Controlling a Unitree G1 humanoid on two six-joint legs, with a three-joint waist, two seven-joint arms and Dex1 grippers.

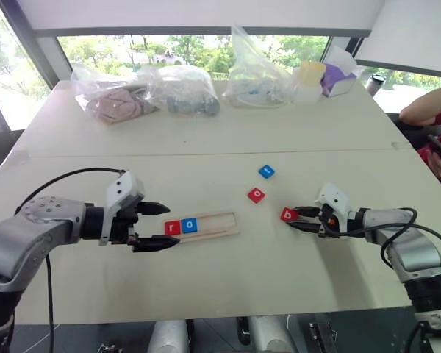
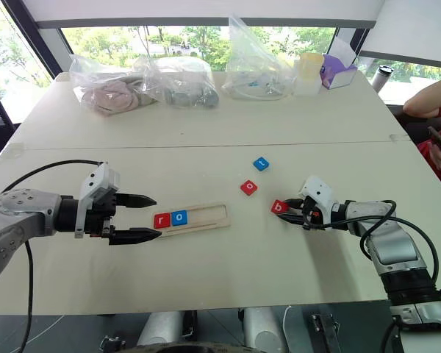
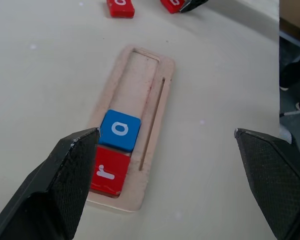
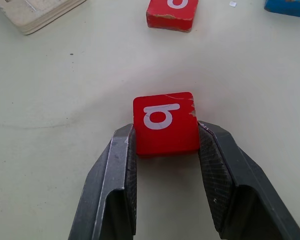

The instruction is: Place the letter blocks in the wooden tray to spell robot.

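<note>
My right gripper will put the red b block down in the wooden tray's empty groove (image 1: 204, 222) next to the blue o block.
The wooden tray (image 1: 214, 223) lies at the table's middle left, with a red r block (image 1: 172, 227) and a blue o block (image 1: 189, 225) side by side at its left end. My left gripper (image 1: 173, 226) hovers open just left of the tray; its fingers (image 3: 70, 170) stand wide apart over that end. To the right, my right gripper (image 1: 295, 218) is shut on a red b block (image 4: 165, 122), which rests on the table. A loose red o block (image 1: 256, 195) and a blue block (image 1: 266, 171) lie behind it.
Several clear plastic bags (image 1: 176, 88) with items, a yellow cup (image 1: 312, 73) and a purple box (image 1: 338, 77) line the table's far side. A person's arm and hand with a phone (image 1: 437, 147) show at the right edge.
</note>
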